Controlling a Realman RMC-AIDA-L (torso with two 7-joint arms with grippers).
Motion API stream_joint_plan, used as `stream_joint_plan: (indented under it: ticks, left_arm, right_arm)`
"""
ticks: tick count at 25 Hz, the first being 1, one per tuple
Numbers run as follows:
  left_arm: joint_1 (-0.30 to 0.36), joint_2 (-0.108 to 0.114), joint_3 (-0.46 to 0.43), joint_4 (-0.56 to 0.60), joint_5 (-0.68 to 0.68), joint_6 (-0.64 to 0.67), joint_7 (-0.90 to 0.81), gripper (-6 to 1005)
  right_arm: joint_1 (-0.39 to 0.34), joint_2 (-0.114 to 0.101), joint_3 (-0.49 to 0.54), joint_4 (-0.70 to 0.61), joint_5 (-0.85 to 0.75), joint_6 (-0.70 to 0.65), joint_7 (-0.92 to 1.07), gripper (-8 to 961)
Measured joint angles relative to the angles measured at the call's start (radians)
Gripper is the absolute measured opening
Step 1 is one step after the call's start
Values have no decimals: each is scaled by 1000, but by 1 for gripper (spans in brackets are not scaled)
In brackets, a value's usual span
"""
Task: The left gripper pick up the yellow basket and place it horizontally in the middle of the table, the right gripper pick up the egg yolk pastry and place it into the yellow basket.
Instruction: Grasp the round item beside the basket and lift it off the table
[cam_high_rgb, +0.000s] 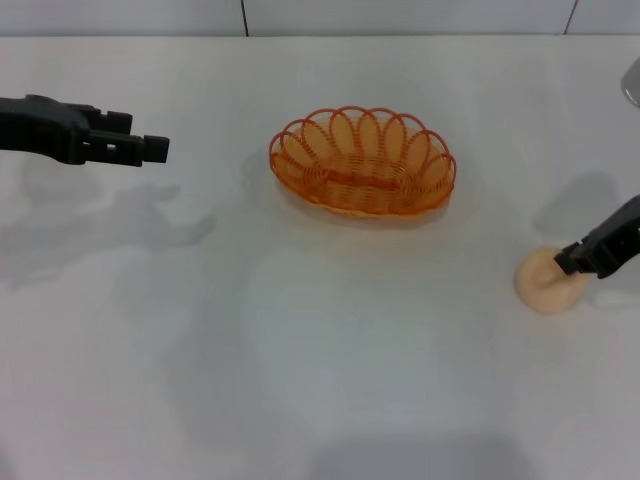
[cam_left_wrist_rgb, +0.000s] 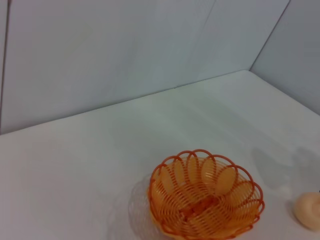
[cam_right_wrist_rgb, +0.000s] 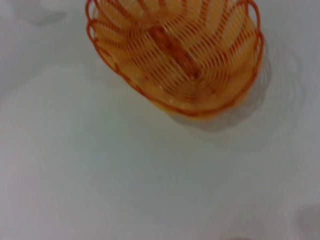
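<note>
My right gripper has the egg yolk pastry, which is already off the table. It will let go of it inside the yellow basket's half nearer my left gripper (cam_high_rgb: 345, 183) (cam_right_wrist_rgb: 160, 49).
The yellow basket (cam_high_rgb: 362, 162) stands upright and empty in the middle of the white table (cam_high_rgb: 300, 340), its long side lying left to right. It also shows in the left wrist view (cam_left_wrist_rgb: 205, 200) and the right wrist view (cam_right_wrist_rgb: 175, 50). My left gripper (cam_high_rgb: 152, 149) hovers well to the left of the basket, apart from it and holding nothing. The egg yolk pastry (cam_high_rgb: 545, 283) is held above the table at the right, also seen in the left wrist view (cam_left_wrist_rgb: 307, 210). My right gripper (cam_high_rgb: 568, 258) is right over the pastry's right side, covering part of it.
A tiled wall (cam_high_rgb: 300, 15) runs along the table's far edge. A grey object (cam_high_rgb: 632, 82) shows at the far right edge. Bare tabletop lies between the basket and the pastry and in front of the basket.
</note>
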Motion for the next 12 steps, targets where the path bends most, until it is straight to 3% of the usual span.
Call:
stream_joint_plan:
  ticks: [12]
  left_arm:
    - [11,-1,-1,0,-2,-13,10,818]
  right_arm:
    - [31,0,-6,-72,89,-5,-7,18]
